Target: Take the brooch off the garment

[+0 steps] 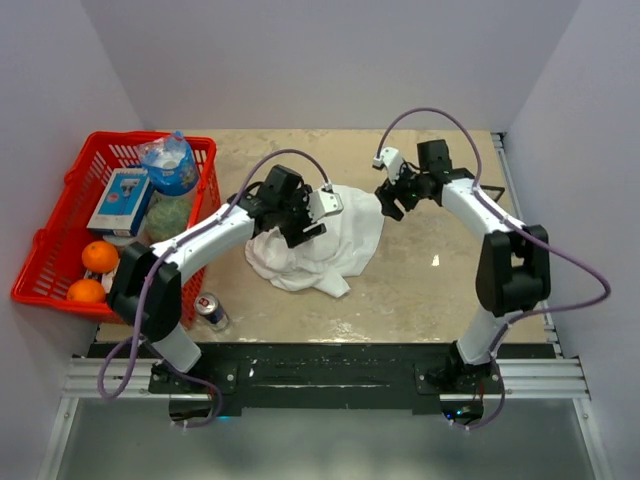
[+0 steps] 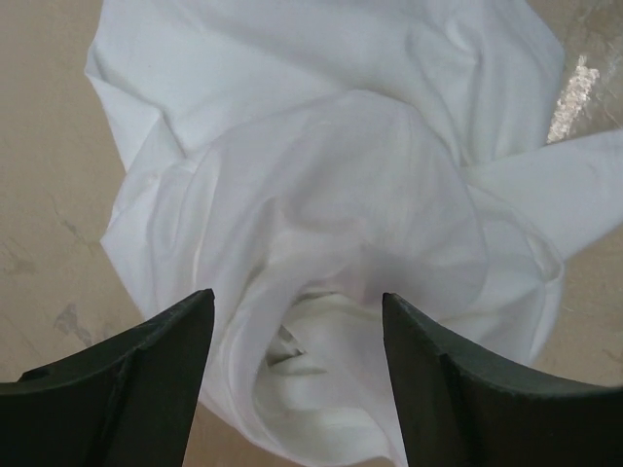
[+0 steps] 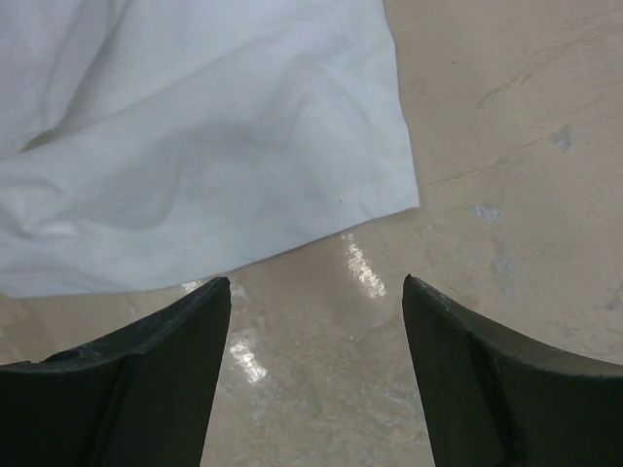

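The shirt is bunched under my left gripper and its flat corner is loose, so I will first pinch that corner (image 3: 401, 193) with my right gripper to hold the shirt steady.
The garment (image 1: 335, 245) is a white T-shirt lying crumpled in the middle of the table; its black print does not show. The brooch is hidden in every view. My left gripper (image 1: 300, 232) is open over the shirt's left part; in the left wrist view its dark fingers (image 2: 146, 370) stand wide apart above bunched white folds (image 2: 331, 233). My right gripper (image 1: 390, 203) is open and empty at the shirt's upper right edge; the right wrist view shows bare table between its fingers (image 3: 156, 370) and a flat shirt corner (image 3: 224, 165) just ahead.
A red basket (image 1: 52, 262) at the left holds two oranges (image 1: 100, 256), a blue-and-white box (image 1: 120, 200) and a blue plastic bag (image 1: 172, 165). A drink can (image 1: 211, 311) lies near the left arm's base. The table (image 1: 440, 290) is beige marble-patterned.
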You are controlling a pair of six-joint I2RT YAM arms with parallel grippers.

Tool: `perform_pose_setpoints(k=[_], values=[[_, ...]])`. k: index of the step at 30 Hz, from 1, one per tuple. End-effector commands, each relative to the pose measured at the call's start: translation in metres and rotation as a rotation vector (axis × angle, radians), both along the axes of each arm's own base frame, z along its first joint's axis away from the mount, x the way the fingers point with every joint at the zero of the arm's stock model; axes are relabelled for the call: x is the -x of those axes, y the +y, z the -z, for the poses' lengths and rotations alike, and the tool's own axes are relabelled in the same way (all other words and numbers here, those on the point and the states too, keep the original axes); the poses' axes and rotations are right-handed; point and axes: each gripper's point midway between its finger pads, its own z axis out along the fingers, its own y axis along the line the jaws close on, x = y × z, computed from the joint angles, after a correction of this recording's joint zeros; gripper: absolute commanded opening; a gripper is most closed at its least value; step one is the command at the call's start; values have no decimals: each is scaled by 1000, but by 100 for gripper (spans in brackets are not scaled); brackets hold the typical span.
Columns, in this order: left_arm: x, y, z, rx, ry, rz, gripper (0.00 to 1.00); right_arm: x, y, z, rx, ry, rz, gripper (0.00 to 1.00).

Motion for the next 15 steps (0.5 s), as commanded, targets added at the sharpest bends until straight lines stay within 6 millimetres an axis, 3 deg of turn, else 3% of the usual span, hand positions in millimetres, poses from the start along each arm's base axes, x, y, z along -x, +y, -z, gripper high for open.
perform_pose_setpoints(k=[1, 6, 15], values=[[-34, 5, -3, 17, 8, -112, 67, -48, 4, 13, 64, -67, 29, 73], [-49, 13, -5, 35, 8, -143, 57, -84, -6, 46, 140, -66, 94, 72], [-36, 21, 27, -6, 106, -114, 45, -113, -2, 73, 161, -39, 97, 68]])
